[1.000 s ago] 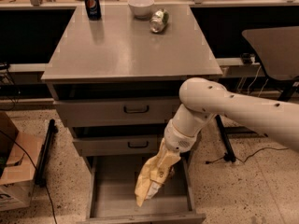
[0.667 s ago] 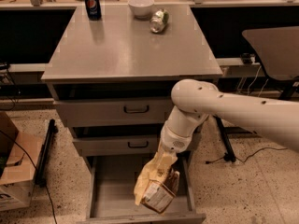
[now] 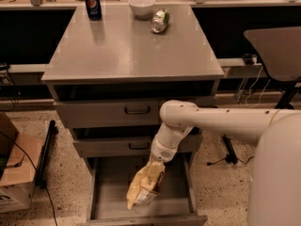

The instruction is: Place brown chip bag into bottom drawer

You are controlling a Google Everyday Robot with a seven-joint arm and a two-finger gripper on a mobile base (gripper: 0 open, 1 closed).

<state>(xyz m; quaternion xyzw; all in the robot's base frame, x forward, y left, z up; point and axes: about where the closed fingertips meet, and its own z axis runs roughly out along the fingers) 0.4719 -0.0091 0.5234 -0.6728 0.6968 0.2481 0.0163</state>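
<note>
Next, my gripper puts the brown chip bag down on the bottom drawer's grey bottom near its front panel [image 3: 141, 206].
The brown chip bag [image 3: 144, 185] hangs pale-yellow side up from my gripper [image 3: 157, 165], which is shut on its top end. The bag dangles inside the open bottom drawer [image 3: 109, 187], just above its grey floor, towards the right of centre. My white arm reaches in from the right, across the front of the two upper drawers. The fingers themselves are mostly hidden behind the wrist and the bag.
On the cabinet top [image 3: 127, 46] stand a blue soda can [image 3: 92, 4], a white bowl [image 3: 141, 5] and a can lying on its side [image 3: 160, 21]. A cardboard box [image 3: 14, 173] sits on the floor at left. A chair [image 3: 277, 51] stands at right.
My arm has shifted left and lower. The bag has moved down deeper into the open bottom drawer.
</note>
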